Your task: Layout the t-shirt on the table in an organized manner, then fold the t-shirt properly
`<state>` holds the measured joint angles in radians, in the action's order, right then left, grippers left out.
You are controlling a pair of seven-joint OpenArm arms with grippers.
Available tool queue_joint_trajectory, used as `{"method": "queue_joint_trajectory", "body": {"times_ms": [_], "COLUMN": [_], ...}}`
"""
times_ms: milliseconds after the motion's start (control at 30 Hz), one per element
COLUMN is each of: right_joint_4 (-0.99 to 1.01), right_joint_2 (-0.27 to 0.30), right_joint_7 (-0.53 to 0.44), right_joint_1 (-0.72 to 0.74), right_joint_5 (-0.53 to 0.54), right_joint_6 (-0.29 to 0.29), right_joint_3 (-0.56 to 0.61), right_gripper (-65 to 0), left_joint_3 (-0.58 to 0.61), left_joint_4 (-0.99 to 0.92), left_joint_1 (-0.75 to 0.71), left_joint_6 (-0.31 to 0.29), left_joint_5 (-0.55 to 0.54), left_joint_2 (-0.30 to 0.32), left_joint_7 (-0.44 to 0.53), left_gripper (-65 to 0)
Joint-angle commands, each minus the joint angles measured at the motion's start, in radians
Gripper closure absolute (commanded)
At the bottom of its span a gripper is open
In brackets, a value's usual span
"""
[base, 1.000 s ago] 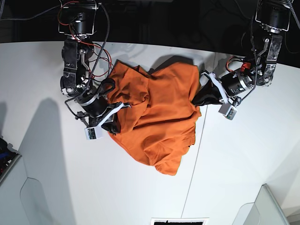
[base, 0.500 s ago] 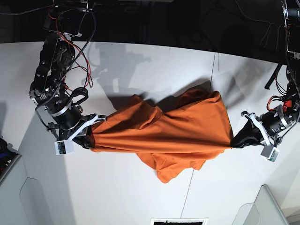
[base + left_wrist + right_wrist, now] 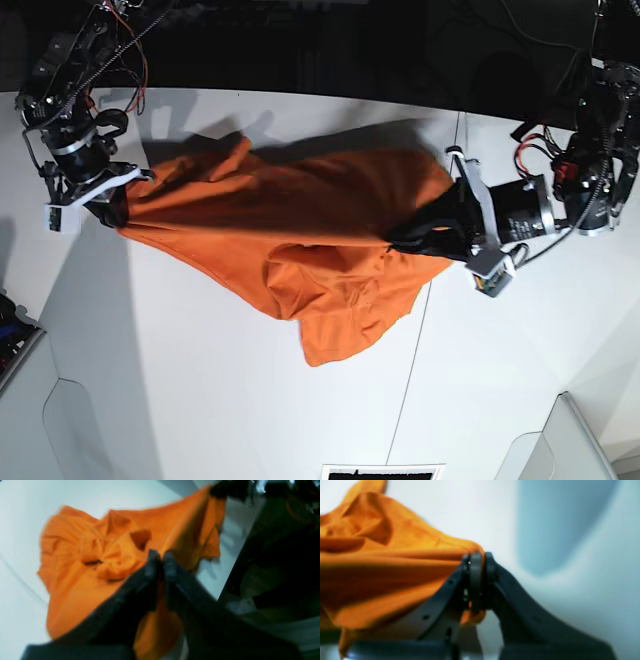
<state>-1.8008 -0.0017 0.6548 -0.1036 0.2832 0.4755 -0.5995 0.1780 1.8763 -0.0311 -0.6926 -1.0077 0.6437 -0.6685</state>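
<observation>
My left gripper is pinching bunched cloth short of the t-shirt's edge. It should lay the cloth down, open and take hold of the t-shirt's outer edge (image 3: 424,288).
The orange t-shirt (image 3: 300,230) hangs stretched between both grippers above the white table (image 3: 200,390), its lower part drooping to the table in wrinkled folds. My right gripper (image 3: 118,205), at the far left of the base view, is shut on one edge of the shirt; the right wrist view shows its tips (image 3: 480,557) pinching cloth (image 3: 395,567). My left gripper (image 3: 395,242), right of centre, is shut short of the opposite edge; the left wrist view shows its tips (image 3: 160,558) clamped on bunched cloth (image 3: 82,575). The white tag is not in view.
A thin dark seam (image 3: 415,340) runs across the table under the shirt's right side. Grey bin corners stand at the bottom left (image 3: 30,400) and bottom right (image 3: 575,440). A dark patterned patch (image 3: 380,472) sits at the front edge. The table's far edge meets a dark background.
My right gripper has moved up toward the far left corner with its edge of the shirt. My left gripper has moved left and toward the far side. The shirt has shifted toward the far side.
</observation>
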Motion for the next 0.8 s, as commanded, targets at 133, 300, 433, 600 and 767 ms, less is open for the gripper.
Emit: {"method": "queue_joint_trajectory", "body": {"times_ms": [133,300,433,600,767], "right_joint_4": [-0.02,-0.018,-0.016,-0.014,-0.013], "right_joint_2": [0.04,0.043,0.043,0.043,0.042], "right_joint_7": [-0.029,-0.029,-0.029,-0.029,-0.029], "right_joint_1": [-0.015,-0.016,-0.016,-0.016,-0.016], "right_joint_5": [0.062,0.061,0.061,0.063,0.08], "right_joint_6": [0.0,0.0,0.0,0.001,0.0], "right_joint_3": [-0.071,-0.069,-0.069,-0.067,-0.066], "right_gripper": [0.0,0.0,0.0,0.0,0.0], "left_joint_3": [0.156,0.148,-0.026,-0.209,-0.195], "left_joint_4": [0.006,0.008,0.008,-0.041,-0.246], "left_joint_1": [0.014,0.026,0.037,0.014,-0.013], "left_joint_6": [-0.006,-0.006,-0.002,0.023,0.019], "left_joint_5": [0.139,0.227,0.211,0.187,0.195], "left_joint_2": [-0.076,-0.095,-0.094,-0.08,-0.092], "left_joint_7": [0.042,0.047,0.041,0.013,0.043], "left_gripper": [-41.7,-43.5,-43.4,-43.4,-43.4]}}
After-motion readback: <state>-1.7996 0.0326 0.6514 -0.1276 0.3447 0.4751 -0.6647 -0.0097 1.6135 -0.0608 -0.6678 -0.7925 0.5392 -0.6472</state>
